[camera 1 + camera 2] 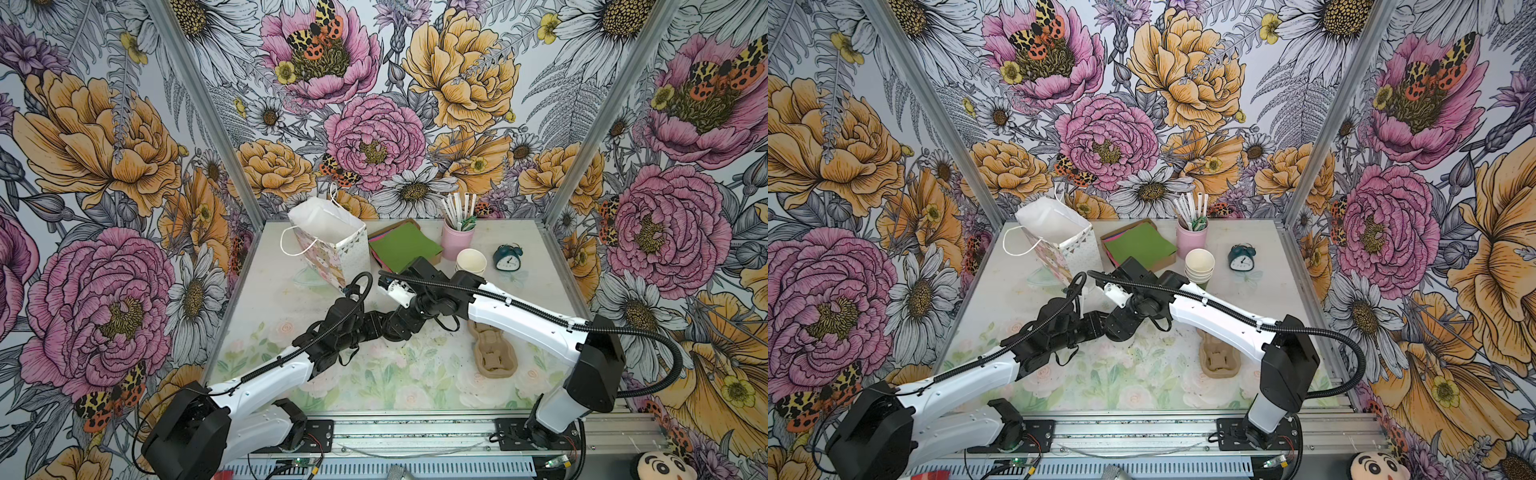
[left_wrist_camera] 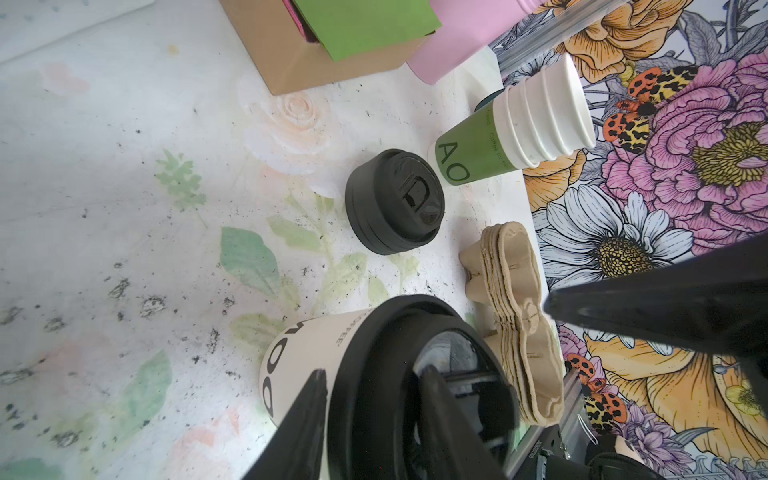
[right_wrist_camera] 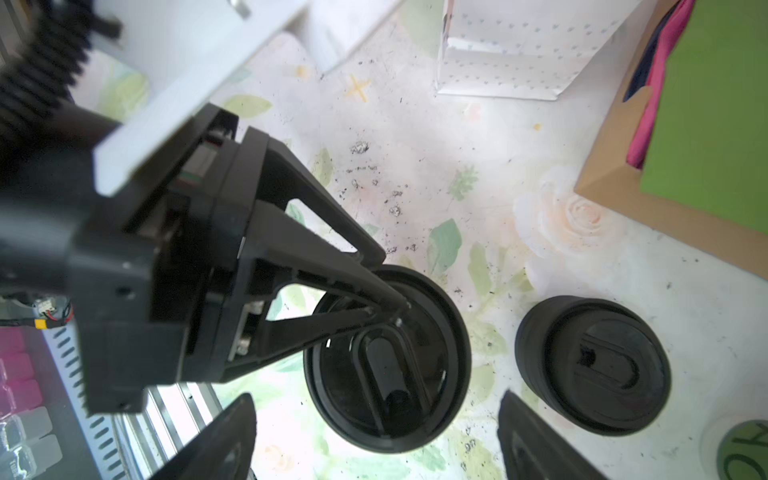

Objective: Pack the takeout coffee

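Left fingers cover the lid's top below my right gripper, so it should swing aside and take the rim [image 3: 461,352] facing the spare lids.
The takeout coffee [image 2: 299,353] is a pale paper cup with black lettering and a round black sip lid [image 3: 386,365]. My left gripper [image 2: 372,372] is shut on the lid's rim, one finger on the cup's outer wall and the other in the lid's recess. My right gripper [image 3: 380,440] hangs above the lid, open, with a finger [image 3: 224,440] wide on each side and touching nothing. In both top views the two wrists cross over mid-table and hide the cup. A white patterned paper bag [image 1: 332,245] stands open at the back left.
A squat black pile of spare lids [image 2: 395,201] sits close beside the cup. Stacked lidless cups [image 1: 471,262], a brown box of coloured napkins [image 1: 405,245], a pink straw holder [image 1: 457,239] and a teal clock [image 1: 508,257] line the back. Pulp cup carriers [image 1: 492,353] lie at the right.
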